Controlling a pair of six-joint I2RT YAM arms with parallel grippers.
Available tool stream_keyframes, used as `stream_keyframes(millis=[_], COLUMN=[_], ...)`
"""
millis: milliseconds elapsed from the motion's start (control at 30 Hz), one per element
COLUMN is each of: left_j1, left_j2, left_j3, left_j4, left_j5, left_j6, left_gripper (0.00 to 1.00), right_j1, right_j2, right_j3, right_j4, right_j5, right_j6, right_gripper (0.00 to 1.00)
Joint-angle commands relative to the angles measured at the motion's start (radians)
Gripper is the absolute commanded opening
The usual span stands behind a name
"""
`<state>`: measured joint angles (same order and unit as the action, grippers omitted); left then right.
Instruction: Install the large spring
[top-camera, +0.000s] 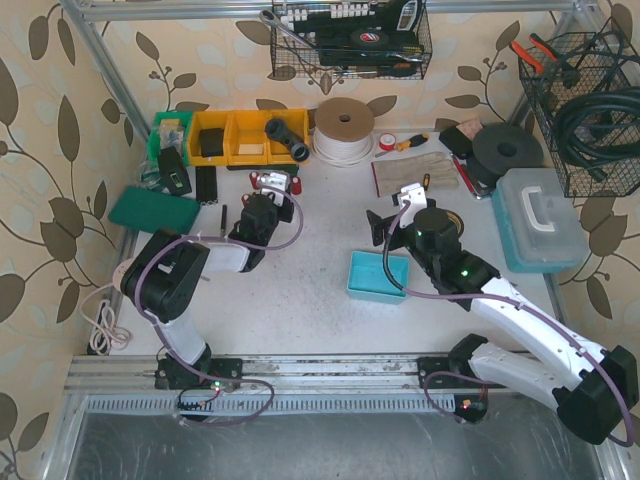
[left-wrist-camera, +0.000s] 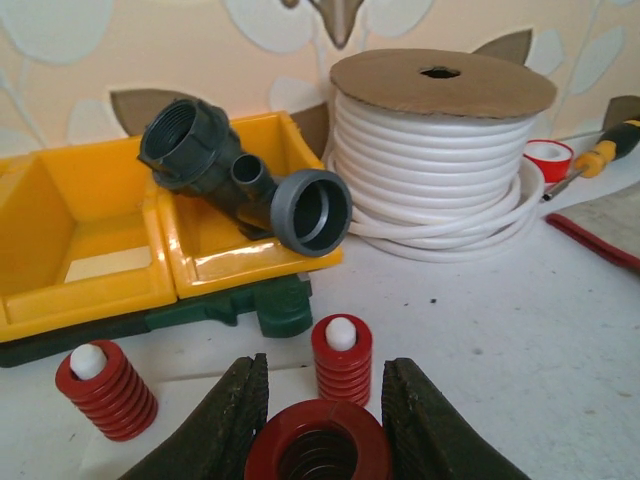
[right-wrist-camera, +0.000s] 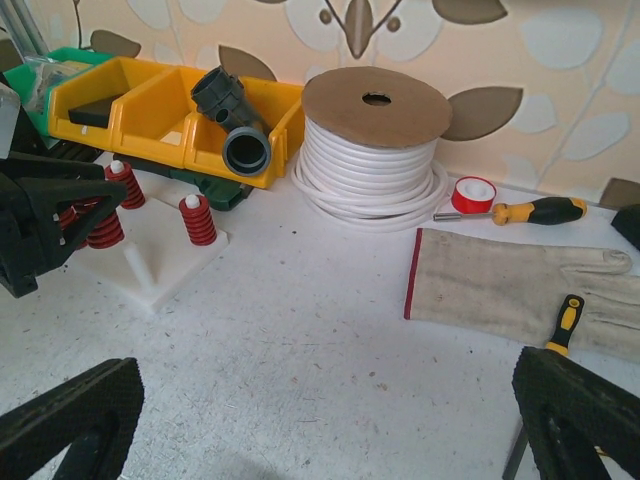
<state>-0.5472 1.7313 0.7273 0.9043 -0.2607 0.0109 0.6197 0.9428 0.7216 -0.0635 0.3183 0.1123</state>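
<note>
The robot's left gripper will release the large spring, now held over the white base plate, on the white base plate's near corner (top-camera: 290, 207) (left-wrist-camera: 360, 470), facing the blue tray.
The large spring (left-wrist-camera: 318, 445) is a wide red coil, upright, with a dark hollow core showing from above. My left gripper (left-wrist-camera: 322, 400) is shut on it, one dark finger (left-wrist-camera: 232, 420) on each side. It sits over the white base plate (right-wrist-camera: 150, 268). Two more red springs (left-wrist-camera: 341, 360) (left-wrist-camera: 105, 388) of the same size stand on white-tipped pegs of that plate, just beyond the jaws. In the top view the left gripper (top-camera: 268, 203) is by the plate at the back left. My right gripper (right-wrist-camera: 330, 400) hovers wide open over bare table, nothing between its fingers.
Yellow bins (left-wrist-camera: 90, 230) with a grey pipe fitting (left-wrist-camera: 240, 180) stand behind the plate. A white cable coil (right-wrist-camera: 372, 150), red tape (right-wrist-camera: 473, 193), screwdrivers (right-wrist-camera: 535, 210) and a work glove (right-wrist-camera: 510, 285) lie to the right. A blue tray (top-camera: 378, 275) and a toolbox (top-camera: 540, 215) sit nearer.
</note>
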Motion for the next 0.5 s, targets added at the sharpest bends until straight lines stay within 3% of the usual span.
stream_keyframes(millis=[0, 467], left_j1=[0.02, 0.033], left_j2=[0.006, 0.07], left_j3=[0.051, 0.081], left_j4=[0.079, 0.074], left_j5=[0.021, 0.066], left_j6=[-0.03, -0.05], left_gripper=[0.0, 0.0], right_j1=[-0.006, -0.018], right_j2=[0.0, 0.0], right_j3=[-0.013, -0.017], right_j4=[0.016, 0.02], right_j5=[0.006, -0.005], right_j6=[0.009, 0.01], right_gripper=[1.0, 1.0])
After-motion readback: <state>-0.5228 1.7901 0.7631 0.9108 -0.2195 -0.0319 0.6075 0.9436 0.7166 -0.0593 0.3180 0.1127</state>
